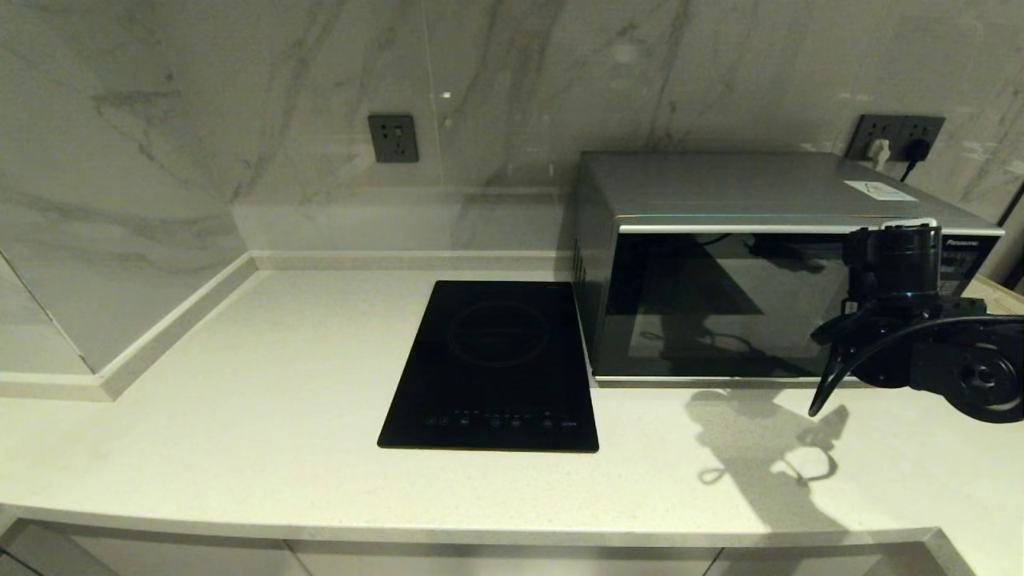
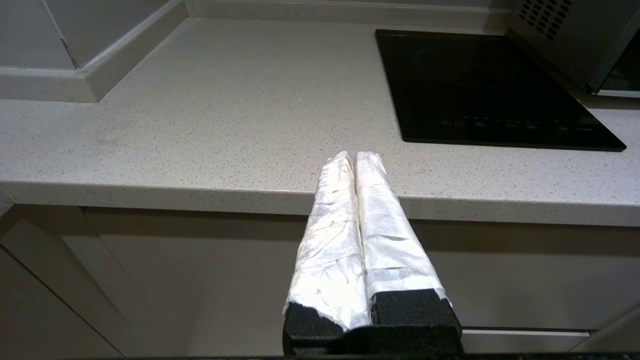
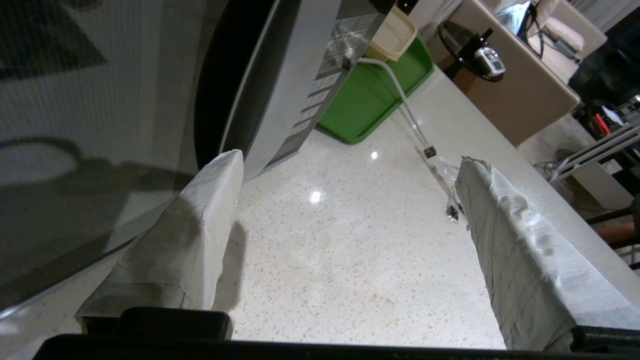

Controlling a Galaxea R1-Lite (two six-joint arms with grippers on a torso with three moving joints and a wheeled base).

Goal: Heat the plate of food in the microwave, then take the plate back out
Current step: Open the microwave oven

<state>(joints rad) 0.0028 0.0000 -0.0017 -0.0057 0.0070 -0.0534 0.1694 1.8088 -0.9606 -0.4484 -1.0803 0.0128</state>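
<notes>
Once the door is ajar, I should close my empty right fingers just above the microwave door's top edge (image 1: 833, 227), near the white label.
The microwave (image 1: 720, 304) stands at the back right of the counter with its dark glass door closed. The plate of food is out of view. My right arm (image 1: 920, 336) hangs in front of the microwave's right end, near the button panel (image 3: 320, 85). The right gripper (image 3: 350, 164) is open and empty above the counter, and one taped finger (image 3: 200, 225) lies close beside the door glass (image 3: 100, 125), near the curved silver band. My left gripper (image 2: 354, 156) is shut on nothing, parked low at the counter's front edge.
A flat black induction hob (image 1: 492, 364) lies left of the microwave. Past the microwave's right side sit a green tray (image 3: 370, 100), a cream container (image 3: 395, 35) and a white cable (image 3: 405, 105) trailing over the counter. Wall sockets (image 1: 393, 138) are at the back.
</notes>
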